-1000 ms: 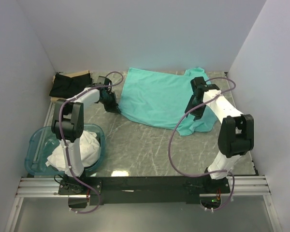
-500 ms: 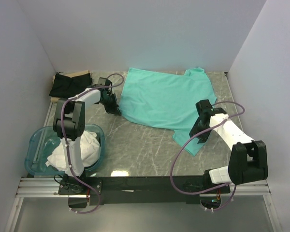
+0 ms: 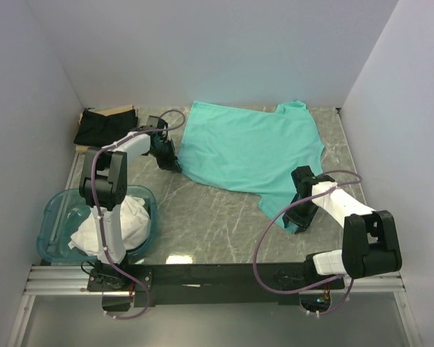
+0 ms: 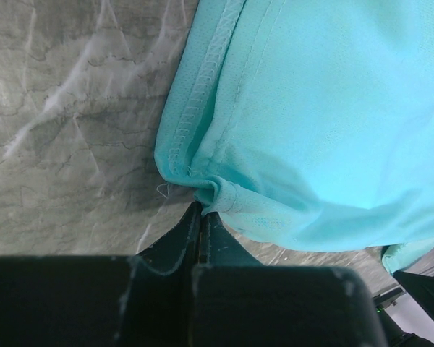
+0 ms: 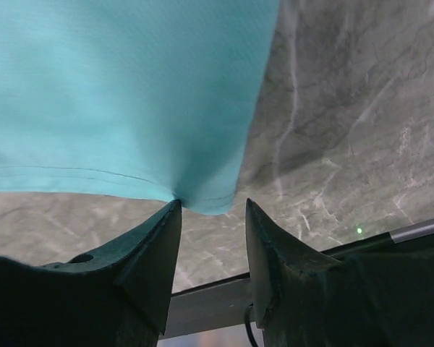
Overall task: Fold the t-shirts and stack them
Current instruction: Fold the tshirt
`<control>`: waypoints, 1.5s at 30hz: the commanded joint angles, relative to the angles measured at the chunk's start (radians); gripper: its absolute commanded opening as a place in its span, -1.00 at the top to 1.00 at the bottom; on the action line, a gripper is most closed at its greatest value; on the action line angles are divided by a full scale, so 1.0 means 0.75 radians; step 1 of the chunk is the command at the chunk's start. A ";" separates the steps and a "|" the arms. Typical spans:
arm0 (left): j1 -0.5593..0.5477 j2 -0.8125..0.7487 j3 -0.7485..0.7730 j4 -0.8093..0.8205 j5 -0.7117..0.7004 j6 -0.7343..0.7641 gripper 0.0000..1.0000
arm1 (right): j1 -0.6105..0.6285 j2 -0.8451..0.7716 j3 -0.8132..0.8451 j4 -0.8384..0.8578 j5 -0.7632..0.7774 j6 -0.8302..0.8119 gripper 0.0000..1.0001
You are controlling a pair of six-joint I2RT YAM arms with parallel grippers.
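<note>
I can see the mint-teal t-shirt's hem bunched at my left gripper's fingers, so I need to open that gripper, free the cloth and take the t-shirt's corner (image 4: 205, 197) by its tip before folding.
A mint-teal t-shirt (image 3: 246, 148) lies spread across the back middle of the marble table. My left gripper (image 3: 172, 165) is shut on its near left corner; in the left wrist view the hem (image 4: 202, 94) bunches right at the closed fingertips of the left gripper (image 4: 201, 210). My right gripper (image 3: 296, 223) sits at the shirt's near right corner. In the right wrist view that gripper (image 5: 212, 204) stands open, the teal cloth (image 5: 116, 87) ending in a corner that touches the left fingertip (image 5: 170, 213). A black t-shirt (image 3: 105, 124) lies folded at the back left. White t-shirts (image 3: 130, 217) fill the tub.
A translucent blue tub (image 3: 54, 220) stands at the near left beside the left arm's base. A tan cardboard sheet (image 3: 119, 108) shows under the black shirt. White walls close in on three sides. The black rail (image 3: 217, 275) runs along the near edge.
My right arm has swung from the back right toward the near edge, and the shirt's right corner now reaches further toward me. The left gripper has kept its grip and place.
</note>
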State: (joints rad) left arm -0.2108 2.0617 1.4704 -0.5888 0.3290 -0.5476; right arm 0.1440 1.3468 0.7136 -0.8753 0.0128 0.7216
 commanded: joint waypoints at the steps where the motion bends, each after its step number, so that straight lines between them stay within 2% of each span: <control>1: 0.003 -0.006 0.050 0.006 0.032 -0.016 0.99 | 0.000 -0.012 -0.049 0.042 0.014 0.040 0.05; 7: 0.003 0.000 0.068 0.000 0.040 -0.018 0.99 | -0.002 -0.002 -0.086 0.089 0.022 0.061 0.07; 13: 0.003 0.016 0.109 -0.019 0.030 -0.025 0.99 | -0.002 0.039 -0.105 0.136 0.042 0.061 0.17; 16: 0.019 0.029 0.118 -0.015 0.042 -0.041 0.99 | -0.002 0.055 -0.099 0.138 0.057 0.057 0.38; 17: 0.025 0.033 0.118 -0.017 0.042 -0.047 0.99 | 0.002 0.057 -0.092 0.138 0.063 0.054 0.55; 19: 0.031 0.041 0.124 -0.023 0.046 -0.049 0.99 | 0.000 0.061 -0.078 0.118 0.083 0.046 0.76; 20: 0.038 0.051 0.130 -0.033 0.046 -0.049 0.99 | 0.000 0.061 -0.072 0.110 0.089 0.042 0.94; 22: 0.040 0.057 0.132 -0.039 0.050 -0.045 0.99 | -0.002 0.051 -0.052 0.081 0.112 0.034 1.00; 27: 0.044 0.059 0.122 -0.058 0.022 -0.037 0.98 | -0.002 0.033 -0.023 0.036 0.144 0.018 1.00; 31: 0.062 0.037 0.109 -0.082 -0.032 -0.039 0.71 | 0.000 0.018 -0.007 0.026 0.134 0.030 1.00; 32: 0.066 0.012 0.097 -0.078 -0.042 -0.037 0.47 | 0.000 0.016 -0.006 0.028 0.126 0.032 1.00; 35: 0.066 -0.039 0.071 -0.066 -0.060 -0.027 0.09 | 0.000 0.012 0.000 0.028 0.124 0.032 1.00; 36: 0.066 -0.051 0.058 -0.060 -0.054 -0.029 0.02 | 0.000 0.016 0.002 0.028 0.124 0.032 1.00; 38: 0.066 -0.086 0.014 -0.033 -0.046 -0.037 -0.07 | 0.000 0.018 0.004 0.026 0.124 0.030 1.00; 40: 0.066 -0.098 -0.011 -0.027 -0.052 -0.041 -0.07 | 0.000 0.018 0.008 0.026 0.122 0.028 1.00; 45: 0.064 -0.141 -0.069 0.004 -0.030 -0.051 0.06 | 0.000 0.016 0.008 0.028 0.120 0.026 1.00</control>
State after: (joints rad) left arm -0.1631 2.0212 1.4387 -0.6212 0.3008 -0.5816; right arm 0.1444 1.3693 0.6868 -0.8383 0.0715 0.7422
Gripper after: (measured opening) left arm 0.476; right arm 0.010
